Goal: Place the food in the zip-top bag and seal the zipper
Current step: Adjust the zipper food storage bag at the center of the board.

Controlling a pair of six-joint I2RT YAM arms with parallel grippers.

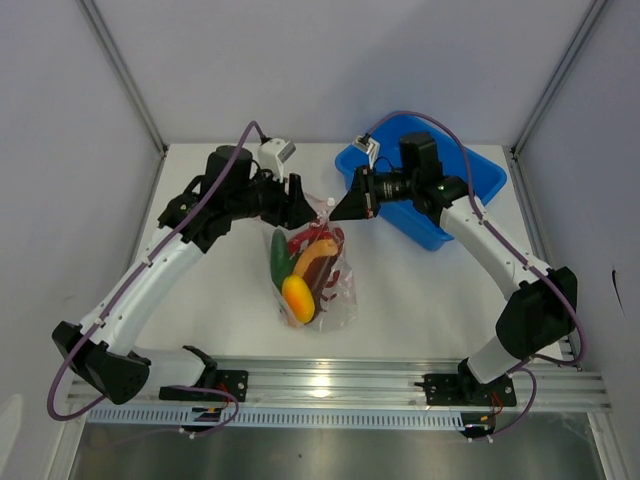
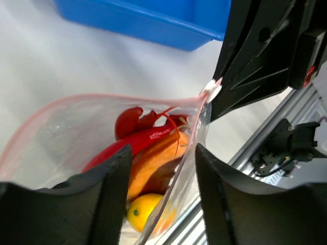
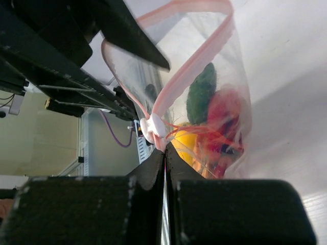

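I will pinch both gaping pink zipper edges, as my left gripper straddles only one, close to the slider (image 2: 199, 108) that is white.
The zip-top bag (image 1: 318, 275) lies at the table's middle, its mouth toward the back and held up open. Inside are a green chili (image 1: 278, 255), a red chili (image 2: 138, 140), an orange piece (image 1: 315, 258) and a yellow fruit (image 1: 298, 298). The pink zipper (image 2: 102, 97) curves open; its white slider (image 3: 152, 127) sits at one end. My right gripper (image 3: 164, 155) is shut on the zipper strip right beside the slider. My left gripper (image 2: 163, 189) is open, its fingers (image 2: 110, 194) either side of the bag's wall below the mouth.
A blue bin (image 1: 470, 180) stands at the back right, behind the right arm; it also shows in the left wrist view (image 2: 153, 20). A metal rail (image 1: 400, 385) runs along the near edge. Grey walls close in the back and sides.
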